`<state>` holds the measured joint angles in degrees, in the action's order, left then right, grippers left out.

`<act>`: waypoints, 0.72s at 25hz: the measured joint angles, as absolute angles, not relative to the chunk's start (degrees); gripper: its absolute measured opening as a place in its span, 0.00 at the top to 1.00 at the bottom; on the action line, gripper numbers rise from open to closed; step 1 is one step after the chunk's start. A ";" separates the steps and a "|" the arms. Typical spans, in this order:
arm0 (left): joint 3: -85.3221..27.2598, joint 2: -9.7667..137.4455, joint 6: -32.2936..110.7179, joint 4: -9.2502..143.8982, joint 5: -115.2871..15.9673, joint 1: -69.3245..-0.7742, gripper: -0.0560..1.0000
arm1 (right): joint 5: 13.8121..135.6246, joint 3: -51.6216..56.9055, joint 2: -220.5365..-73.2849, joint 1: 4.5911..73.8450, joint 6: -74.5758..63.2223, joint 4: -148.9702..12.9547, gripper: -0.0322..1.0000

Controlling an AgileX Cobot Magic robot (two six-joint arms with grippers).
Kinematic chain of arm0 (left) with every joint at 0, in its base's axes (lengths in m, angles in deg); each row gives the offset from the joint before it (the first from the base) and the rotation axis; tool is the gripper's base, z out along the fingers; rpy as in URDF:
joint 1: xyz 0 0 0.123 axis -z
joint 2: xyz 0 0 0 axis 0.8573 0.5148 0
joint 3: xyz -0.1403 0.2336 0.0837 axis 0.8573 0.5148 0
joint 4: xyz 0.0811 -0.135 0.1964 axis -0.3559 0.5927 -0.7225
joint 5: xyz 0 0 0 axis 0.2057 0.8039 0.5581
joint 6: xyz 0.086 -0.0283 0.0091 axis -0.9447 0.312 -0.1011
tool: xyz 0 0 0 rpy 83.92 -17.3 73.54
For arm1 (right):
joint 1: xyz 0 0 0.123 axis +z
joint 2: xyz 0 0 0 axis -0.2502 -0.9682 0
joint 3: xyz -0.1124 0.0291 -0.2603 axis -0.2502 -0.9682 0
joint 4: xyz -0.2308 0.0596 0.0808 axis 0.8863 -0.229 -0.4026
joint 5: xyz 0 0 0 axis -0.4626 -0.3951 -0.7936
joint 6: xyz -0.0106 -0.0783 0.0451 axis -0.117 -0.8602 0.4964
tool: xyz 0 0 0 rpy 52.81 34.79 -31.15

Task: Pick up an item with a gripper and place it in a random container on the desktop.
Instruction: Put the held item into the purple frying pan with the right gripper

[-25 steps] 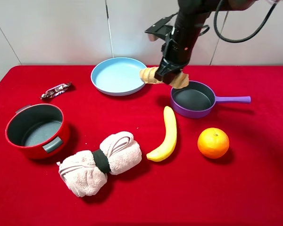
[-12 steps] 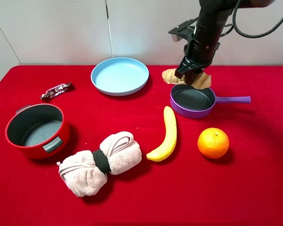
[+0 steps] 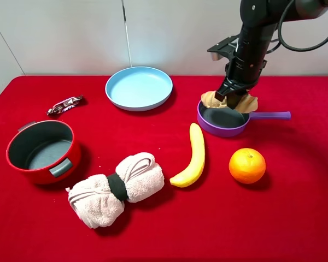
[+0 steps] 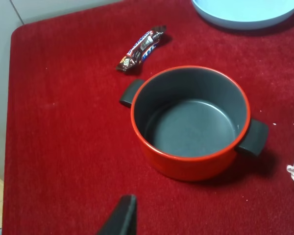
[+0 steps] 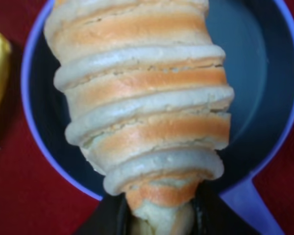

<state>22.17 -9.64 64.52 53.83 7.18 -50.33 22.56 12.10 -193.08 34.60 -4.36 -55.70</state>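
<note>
The bread roll, now held crosswise low over the pan, will be released by my right gripper across the grey inside of the purple frying pan [image 3: 226,113] [image 5: 146,105].
My right gripper [image 3: 233,91] is shut on the golden-tan ridged bread roll [image 3: 210,100] and holds it crosswise low over the purple frying pan [image 3: 210,124], which stands on the red desktop [image 3: 295,207]. The roll's two ends stick out on either side of the jaws. In the right wrist view the roll [image 5: 147,107] fills the frame above the pan's grey inside [image 5: 250,73], with the gripper [image 5: 159,218] clamped around its middle. Whether the roll touches the pan I cannot tell. Of my left gripper only one dark finger [image 4: 121,219] shows, above the cloth near the red pot [image 4: 191,156].
A yellow banana [image 3: 193,155] and an orange [image 3: 247,165] lie just in front of the pan, whose lilac handle [image 3: 270,115] points right. A light-blue plate [image 3: 139,88] is at the back, a candy bar [image 3: 64,104] and the red pot [image 3: 41,152] at left, and a pink rolled towel [image 3: 113,188] in front.
My right gripper has carried the bread roll to the right, from beside the blue plate to over the purple pan, and lowered it.
</note>
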 joint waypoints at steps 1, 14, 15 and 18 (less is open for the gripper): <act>22.17 -9.64 64.52 53.83 7.18 -50.33 0.01 | 22.97 12.04 -193.08 34.47 -4.36 -55.47 0.81; 22.17 -9.64 64.52 53.83 7.18 -50.33 0.01 | 25.23 11.93 -195.05 33.80 -3.36 -53.25 0.81; 22.17 -9.64 64.52 53.83 7.18 -50.33 0.01 | 25.23 11.89 -195.20 33.80 -3.36 -53.25 0.82; 22.17 -9.64 64.52 53.83 7.18 -50.33 0.01 | 25.29 11.89 -195.33 33.80 -3.36 -53.25 0.82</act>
<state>22.17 -9.64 64.52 53.83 7.18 -50.33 25.29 11.89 -195.33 33.80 -3.36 -53.25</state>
